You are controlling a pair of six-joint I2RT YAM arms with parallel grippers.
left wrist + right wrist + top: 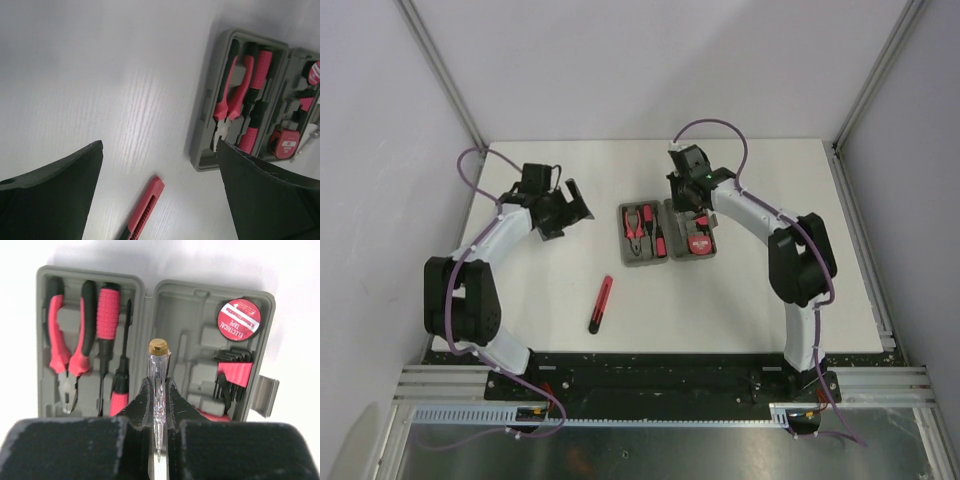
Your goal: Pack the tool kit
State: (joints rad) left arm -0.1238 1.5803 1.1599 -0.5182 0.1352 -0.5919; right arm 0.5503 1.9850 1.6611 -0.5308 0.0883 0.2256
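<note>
My right gripper has the clear tester screwdriver. It will let go of it in the grey slot (684,217) (193,343) beside the red tape roll and hex keys.
The grey tool kit case (665,258) lies open mid-table, with red-and-black pliers (67,355) and screwdrivers (107,310) in its left half. Its right half holds a red tape roll (240,320), hex keys (232,372) and a tape measure (285,142). My right gripper (159,395) hovers over the case's right half (690,205), shut on a clear tester screwdriver (159,370) with a brass cap. A red utility knife (601,304) lies loose on the table left of the case. My left gripper (575,205) hangs open and empty above the table, the knife (145,207) below between its fingers (50,195).
The white table (520,300) is walled on three sides by pale panels with aluminium posts. A black mounting strip (660,365) with both arm bases runs along the near edge. The case's latch tab (267,395) sticks out on its right side.
</note>
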